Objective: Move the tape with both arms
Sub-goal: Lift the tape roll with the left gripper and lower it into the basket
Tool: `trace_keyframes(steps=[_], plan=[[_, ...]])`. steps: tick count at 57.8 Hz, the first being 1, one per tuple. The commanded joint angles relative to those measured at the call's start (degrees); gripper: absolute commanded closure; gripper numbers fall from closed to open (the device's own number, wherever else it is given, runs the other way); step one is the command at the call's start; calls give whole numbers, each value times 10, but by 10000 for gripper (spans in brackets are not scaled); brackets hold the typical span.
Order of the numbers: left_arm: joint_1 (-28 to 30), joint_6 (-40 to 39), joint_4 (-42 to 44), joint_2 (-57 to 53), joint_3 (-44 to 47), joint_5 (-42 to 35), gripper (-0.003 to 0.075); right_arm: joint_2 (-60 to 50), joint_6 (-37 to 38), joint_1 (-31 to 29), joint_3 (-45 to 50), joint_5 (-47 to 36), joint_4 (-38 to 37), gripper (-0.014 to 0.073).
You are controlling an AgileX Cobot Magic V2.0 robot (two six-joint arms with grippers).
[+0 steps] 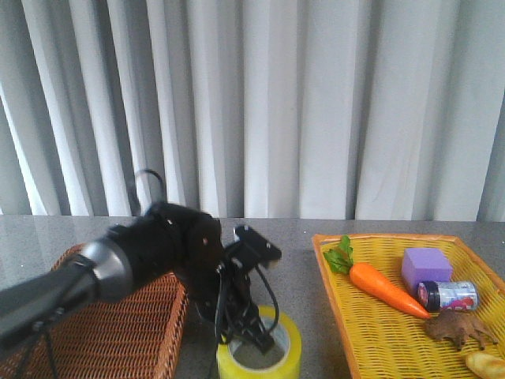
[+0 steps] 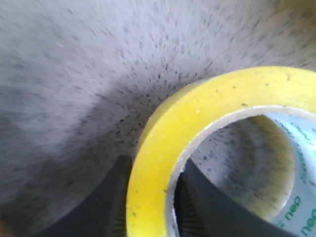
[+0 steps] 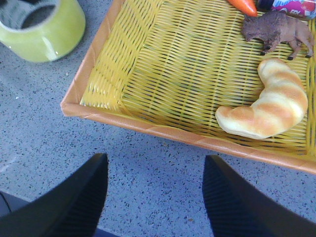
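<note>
Next, I let go of the tape with my left gripper inside the brown wicker basket (image 1: 117,328), slightly toward the side that faces the yellow tray.
The tape (image 1: 260,362), a wide yellow roll with a white printed core, is held in the air above the grey table between the basket and the tray. My left gripper (image 1: 254,335) points down into it. In the left wrist view the left gripper (image 2: 154,165) has one finger inside the core and one outside, both pressed on the wall of the tape (image 2: 163,148). My right gripper (image 3: 155,173) is open and empty over bare table, just in front of the yellow tray's near rim. The tape also shows in the right wrist view (image 3: 44,29). The right arm is out of the front view.
A brown wicker basket (image 1: 118,332) sits left of the tape. A yellow woven tray (image 1: 331,300) on the right holds a carrot (image 1: 387,288), purple block (image 1: 426,268), small can (image 1: 448,295), brown toy animal (image 3: 276,29) and croissant (image 3: 266,106). Curtains hang behind.
</note>
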Motion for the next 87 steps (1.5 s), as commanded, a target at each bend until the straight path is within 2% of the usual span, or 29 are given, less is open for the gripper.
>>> trace_keyframes(steps=[1, 13, 21, 35, 50, 60, 72, 87], plan=[[0, -5, -7, -85, -19, -23, 609, -3, -4, -3, -14, -27, 3, 180], [16, -4, 2, -166, -19, -10, 608, -3, -4, -3, -14, -27, 3, 180], [43, -4, 39, -207, -18, 5, 608, -3, -4, -3, -14, -27, 3, 180], [135, -26, 68, -225, -17, 55, 608, -3, -4, -3, -14, -27, 3, 180], [216, -35, 66, -205, 33, 36, 608, -3, -4, -3, -14, -27, 3, 180], [232, -34, 66, -170, 77, -4, 608, -3, -4, -3, -14, -27, 3, 180], [232, -34, 55, -111, 80, -38, 608, -3, -4, -3, -14, -27, 3, 180], [231, -34, 51, -66, 80, -40, 605, -3, -4, -3, -14, -27, 3, 180]])
